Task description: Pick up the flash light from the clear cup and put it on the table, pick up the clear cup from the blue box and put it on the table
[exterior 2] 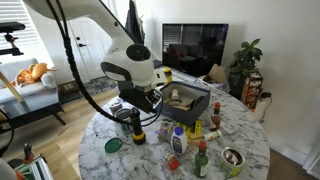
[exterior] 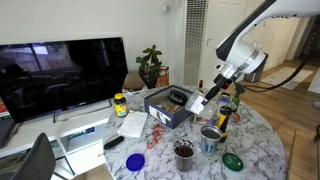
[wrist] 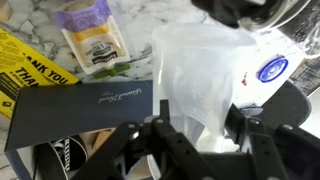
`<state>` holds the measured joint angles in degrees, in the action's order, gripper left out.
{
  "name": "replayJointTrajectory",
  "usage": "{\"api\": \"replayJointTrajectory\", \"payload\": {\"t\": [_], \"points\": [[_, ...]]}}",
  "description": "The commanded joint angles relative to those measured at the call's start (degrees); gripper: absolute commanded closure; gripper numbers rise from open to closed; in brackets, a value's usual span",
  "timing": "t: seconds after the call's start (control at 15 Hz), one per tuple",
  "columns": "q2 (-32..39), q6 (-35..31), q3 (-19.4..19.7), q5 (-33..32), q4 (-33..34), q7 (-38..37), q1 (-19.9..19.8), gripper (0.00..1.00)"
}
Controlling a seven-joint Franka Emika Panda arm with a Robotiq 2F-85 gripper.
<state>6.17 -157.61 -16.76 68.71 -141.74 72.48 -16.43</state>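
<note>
My gripper is to let go of the clear cup at the near end [exterior: 189, 116] [wrist: 182, 84] of the blue box. The clear cup now hangs just past the box's near corner.
My gripper [wrist: 195, 135] is shut on the clear cup [wrist: 195, 75], a whitish see-through cup that fills the middle of the wrist view. In an exterior view the cup [exterior: 198, 104] hangs at the gripper's tip just past the near corner of the blue box [exterior: 160, 110], above the table [exterior: 255, 140]. The box also shows in the wrist view [wrist: 80, 110] and in an exterior view [exterior 2: 195, 98]. The flash light [exterior: 223, 119], yellow with black ends, stands upright on the marble table beside the gripper; it also shows in an exterior view [exterior 2: 136, 129].
A grey patterned cup [exterior: 210, 138], a dark brown cup [exterior: 184, 152], a green lid [exterior: 232, 160] and a blue lid [exterior: 135, 161] stand on the table. Red-capped bottles [exterior 2: 200, 160] and packets [wrist: 90, 40] lie near the box. A TV [exterior: 60, 75] stands behind.
</note>
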Motion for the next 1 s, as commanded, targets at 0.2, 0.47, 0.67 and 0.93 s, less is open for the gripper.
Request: {"api": "replayJointTrajectory", "payload": {"t": [0.2, 0.47, 0.67, 0.93], "points": [[-5.96, -1.54, -1.54, 17.79, -2.73, 12.95, 0.08, 0.70], [-3.68, -1.09, -1.35, 19.98, -0.81, 14.98, 0.05, 0.70], [-1.46, -1.42, -1.19, 21.01, 0.92, 15.57, -0.08, 0.70], [2.47, -2.29, -1.11, 19.77, 4.04, 14.13, 0.08, 0.70]]}}
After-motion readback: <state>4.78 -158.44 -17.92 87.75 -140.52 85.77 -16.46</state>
